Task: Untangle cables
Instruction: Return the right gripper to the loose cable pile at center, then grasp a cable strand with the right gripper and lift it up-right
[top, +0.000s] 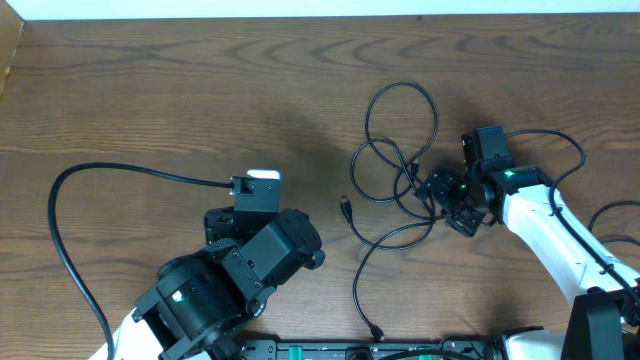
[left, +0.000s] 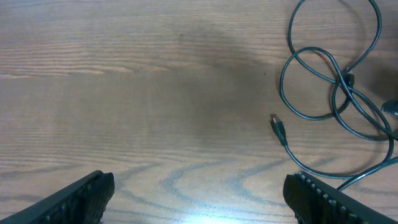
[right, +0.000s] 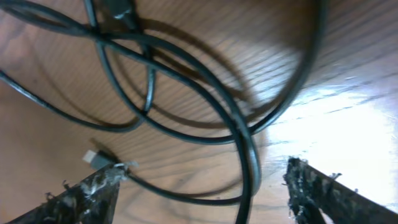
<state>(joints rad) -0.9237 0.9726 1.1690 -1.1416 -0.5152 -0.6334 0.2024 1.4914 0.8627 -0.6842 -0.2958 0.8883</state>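
Parts of the crossed cables lie side by side between the open fingers of the robot's right gripper, so it should pinch a single piece of cable (right: 245, 193) and raise it high clear of the cables' loops.
The cables (top: 402, 86) are thin black cords lying in overlapping loops right of the table's middle. One plug end (top: 346, 207) points to the back and another (top: 378, 335) lies near the front edge. My right gripper (top: 447, 198) sits at the right side of the tangle. In the right wrist view it (right: 202, 193) is open, and a strand of the cables (right: 245, 134) runs down between its fingers (right: 93, 193) without being pinched. My left gripper (left: 199, 193) is open over bare wood, left of the cables (left: 344, 84) and a plug (left: 278, 127).
The left arm's thick black cable (top: 70, 190) arcs across the table's left part. The right arm's white link (top: 545, 225) and its cables (top: 560, 140) lie right of the tangle. The wooden table (top: 200, 80) ends at a pale far edge.
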